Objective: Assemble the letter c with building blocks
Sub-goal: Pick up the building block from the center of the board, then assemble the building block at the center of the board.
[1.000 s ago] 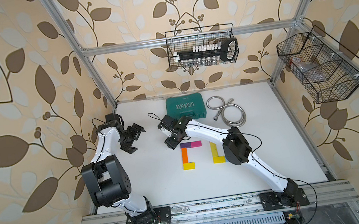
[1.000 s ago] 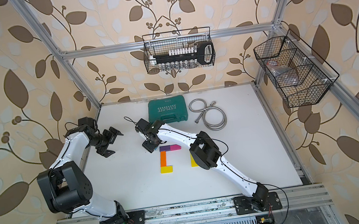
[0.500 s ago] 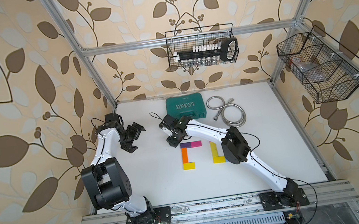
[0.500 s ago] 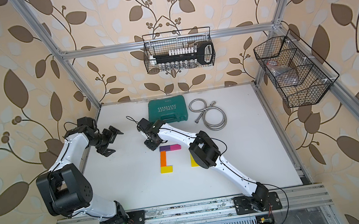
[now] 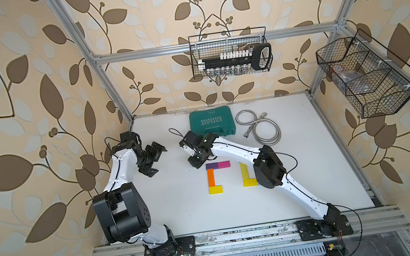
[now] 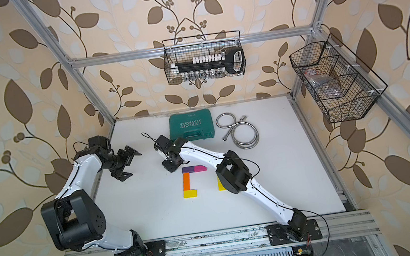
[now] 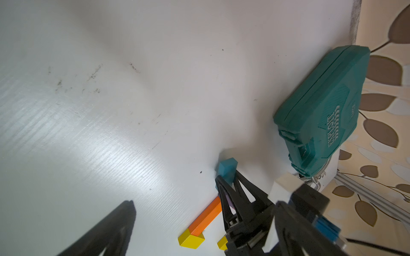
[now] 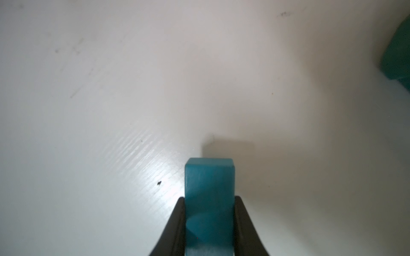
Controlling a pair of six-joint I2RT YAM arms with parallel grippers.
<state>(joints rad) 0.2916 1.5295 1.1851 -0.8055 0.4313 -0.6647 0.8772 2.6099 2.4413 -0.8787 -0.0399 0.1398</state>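
The robot's right gripper should set the teal block down on the bare table (image 5: 237, 205) between the yellow blocks and the front rail.
My right gripper (image 8: 209, 200) is shut on a teal block (image 8: 209, 177) that lies flat, its long side level, at the white table. The left wrist view shows this block (image 7: 226, 169) between the right gripper's black fingers (image 7: 224, 192). In both top views the right gripper (image 5: 195, 160) hides it. Just beyond lie a purple block (image 5: 212, 166) and a magenta block (image 5: 224, 164) end to end, an orange block (image 5: 211, 177) below the purple, and a yellow block (image 5: 216, 189) at its foot. Two more yellow blocks (image 5: 244, 171) form an L to the right. My left gripper (image 5: 157, 160) hangs open and empty at the left.
A green tool case (image 5: 211, 122) and a coiled metal hose (image 5: 262, 131) lie at the back of the table (image 5: 183, 214). Wire baskets hang on the back wall (image 5: 231, 53) and the right wall (image 5: 367, 77). The right arm's elbow (image 5: 269, 170) covers part of the yellow L.
The right gripper's jaws have closed onto the teal block. The right wrist shifted slightly; the left arm has barely moved.
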